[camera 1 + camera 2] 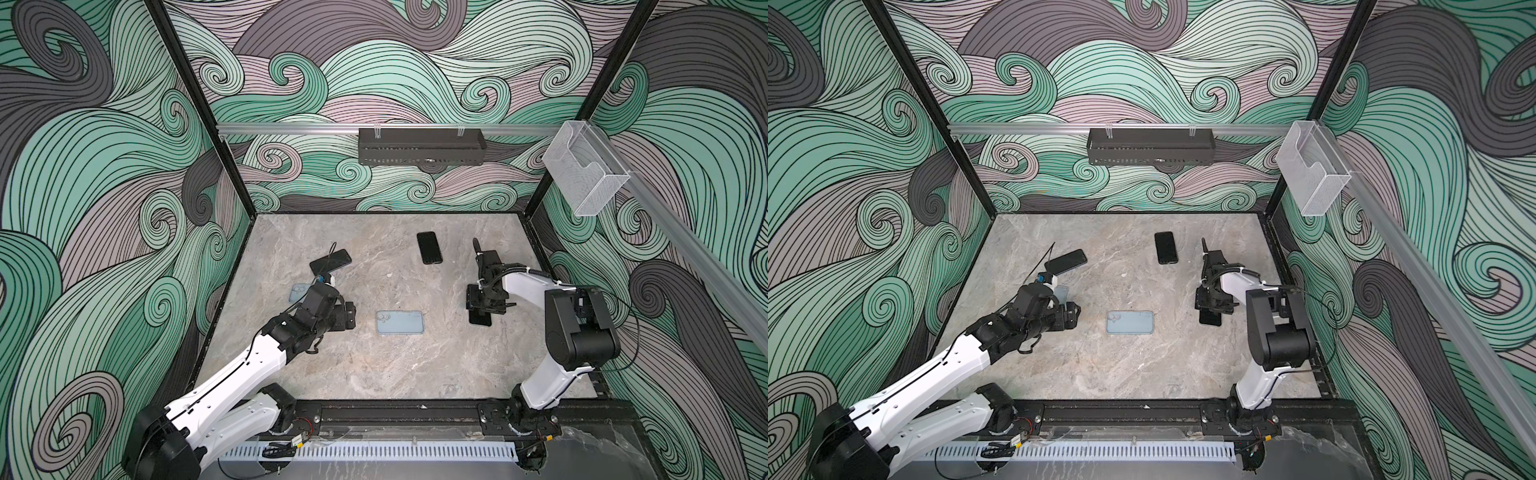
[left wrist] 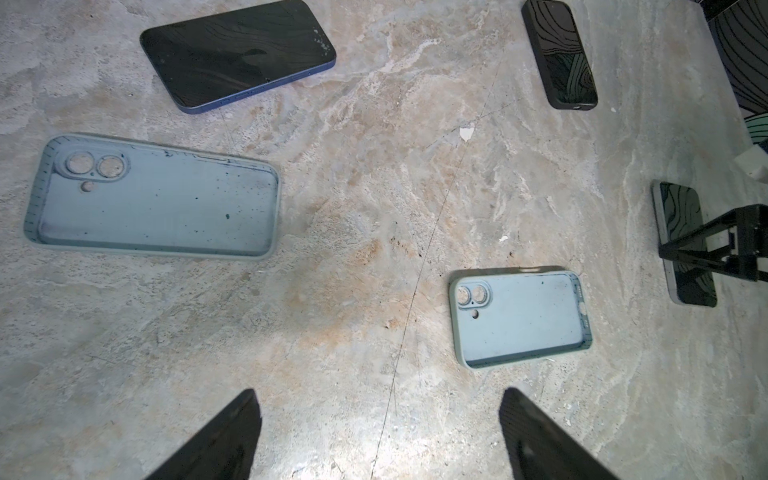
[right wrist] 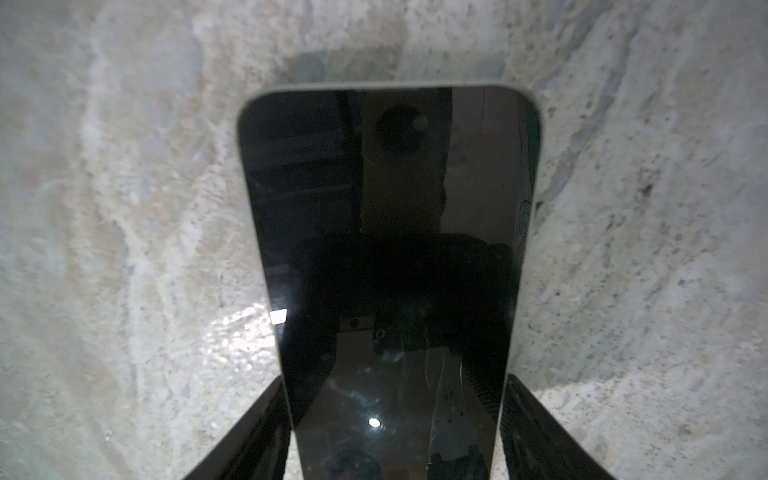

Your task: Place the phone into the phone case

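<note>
Next, I grab the phone's left long edge near its outward end [image 1: 473, 286] [image 2: 676, 186] with my left gripper, because my right gripper should bring that black-screened phone over to it.
A black-screened phone [image 3: 386, 232] lies flat on the marble table [image 1: 374, 365] at the right, and it also shows in a top view [image 1: 481, 319]. My right gripper [image 3: 395, 415] reaches down over it, one finger against each long edge. An empty light blue phone case [image 1: 400, 322] lies open side up at the table's middle, left of that phone; in the left wrist view the case [image 2: 519, 320] is ahead of my left gripper [image 2: 380, 415]. The left gripper hangs open over bare table with nothing between its fingers, and in a top view it [image 1: 349, 318] is left of the case.
A second light blue case [image 2: 153, 203] lies at the left, partly under the left arm in both top views. A blue-edged phone [image 1: 330, 261] lies at the back left. A black phone [image 1: 429, 247] lies at the back middle. A black basket [image 1: 419, 151] hangs on the back wall.
</note>
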Tool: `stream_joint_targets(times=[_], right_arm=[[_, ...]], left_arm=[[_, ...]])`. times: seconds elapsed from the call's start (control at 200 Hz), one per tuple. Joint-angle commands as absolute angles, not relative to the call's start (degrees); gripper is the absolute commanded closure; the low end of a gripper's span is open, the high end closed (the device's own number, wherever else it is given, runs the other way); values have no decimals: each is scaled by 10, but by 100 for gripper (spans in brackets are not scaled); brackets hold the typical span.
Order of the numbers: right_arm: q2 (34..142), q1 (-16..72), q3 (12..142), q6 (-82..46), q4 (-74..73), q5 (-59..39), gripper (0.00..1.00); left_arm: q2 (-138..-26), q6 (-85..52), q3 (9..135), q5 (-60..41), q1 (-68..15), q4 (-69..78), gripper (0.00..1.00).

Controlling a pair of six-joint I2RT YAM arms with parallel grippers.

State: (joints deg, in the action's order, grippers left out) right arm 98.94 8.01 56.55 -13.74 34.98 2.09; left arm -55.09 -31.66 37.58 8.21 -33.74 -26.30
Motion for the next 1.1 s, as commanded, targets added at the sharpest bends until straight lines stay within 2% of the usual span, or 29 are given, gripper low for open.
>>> stream_joint_targets(times=[0.0,0.355,0.655,0.781,0.926,1.011,1.096], right_arm=[[1010,78,560,-127,352,-4,48],[928,90,547,-116,343,-50,67],[853,144,540,-106,324,-106,74],[836,169,548,-115,320,-135,83],[823,217,559,-108,315,-150,83],[816,244,562,-101,305,-157,83],[813,263,565,-96,297,-164,84]], left_arm=[[-556,-308,383,48,-329,-238,8],[-577,-333,374,-93,-294,-153,8],[-626,-352,414,-213,-269,-102,9],[-662,-354,442,-257,-265,-99,10],[-721,-346,483,-344,-261,-96,11],[-759,-345,506,-395,-261,-89,15],[-783,-349,517,-406,-260,-75,17]])
